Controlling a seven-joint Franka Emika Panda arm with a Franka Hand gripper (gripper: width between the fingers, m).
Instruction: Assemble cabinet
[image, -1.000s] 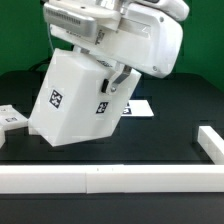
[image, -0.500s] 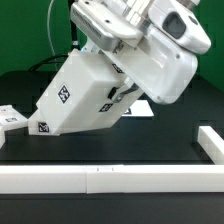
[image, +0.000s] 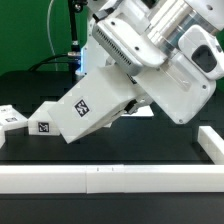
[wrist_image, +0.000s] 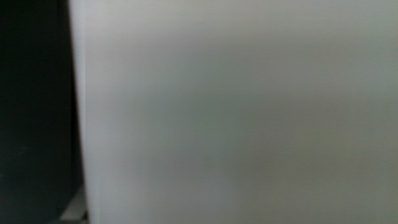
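Note:
Next, my gripper releases the cabinet on the black table (image: 103, 147), just behind the long white rail.
The cabinet (image: 85, 108) is a large white box with black-and-white tags, tilted far over in the exterior view. Its lower end is down by the black table toward the exterior view's left. Its upper end is raised under the arm's big white hand. My gripper (image: 129, 101) is shut on that raised end, with one dark finger (image: 133, 103) showing against the cabinet's side. In the wrist view a blurred white face of the cabinet (wrist_image: 231, 110) fills nearly the whole picture and hides the fingers.
A long white rail (image: 100, 180) runs along the table's front, with a short white upright piece (image: 211, 143) at its right end. A small flat white tagged block (image: 10, 118) lies at the exterior view's left, close to the cabinet's lower end.
The cabinet has tipped from a slight lean to lying far over toward the exterior view's right. The hand has swung slightly down and to the right with it, still gripping.

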